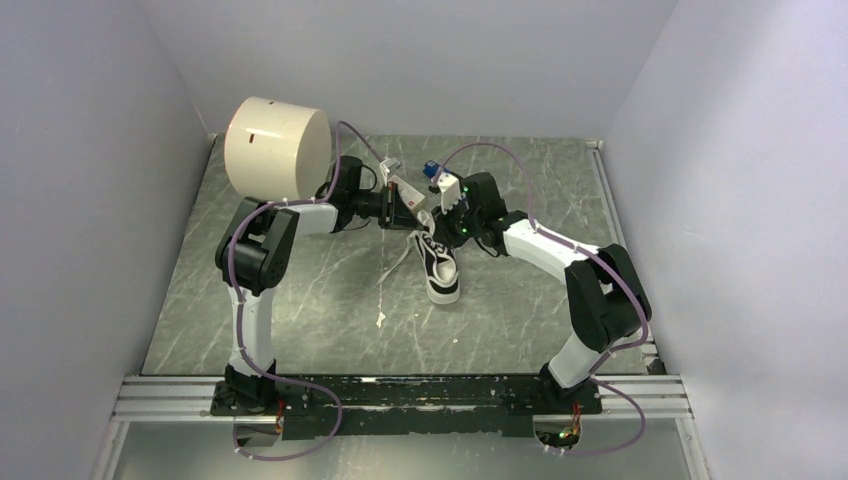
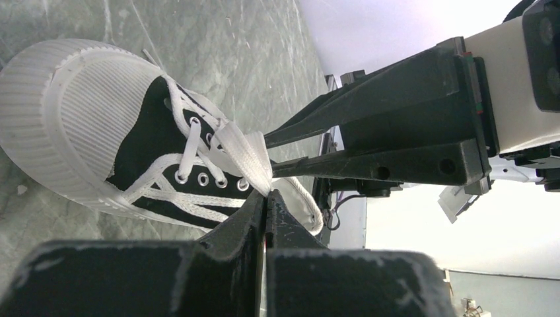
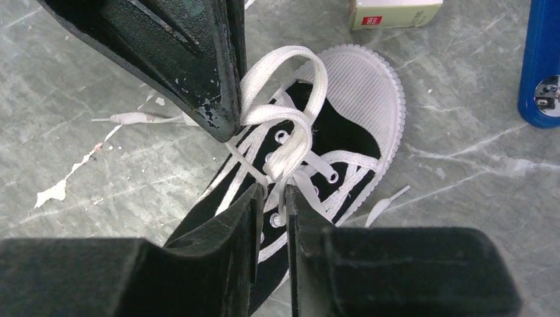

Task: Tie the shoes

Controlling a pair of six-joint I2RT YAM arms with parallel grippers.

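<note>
My right gripper needs to open its fingers, since the strands of lace run loose through the gap between them, then close on the lace's loop (image 3: 289,157) and pull it tight.
The shoe (image 1: 441,270), a small black-and-white sneaker with a white toe cap, lies on the table with its toe toward the back. It also shows in the left wrist view (image 2: 99,132) and the right wrist view (image 3: 350,112). My left gripper (image 2: 267,196) is shut on a white lace (image 2: 247,155) just above the eyelets. My right gripper (image 3: 272,193) faces it over the tongue, its jaws a narrow gap apart with strands of the lace loop (image 3: 290,105) running between them. Both grippers meet above the shoe's laces (image 1: 425,215).
A small white-and-tan box (image 3: 394,12) and a blue stapler (image 3: 541,66) lie beyond the toe. A loose lace end (image 3: 386,205) trails on the table. A cream cylinder (image 1: 277,148) sits at the back left. Grey walls close three sides.
</note>
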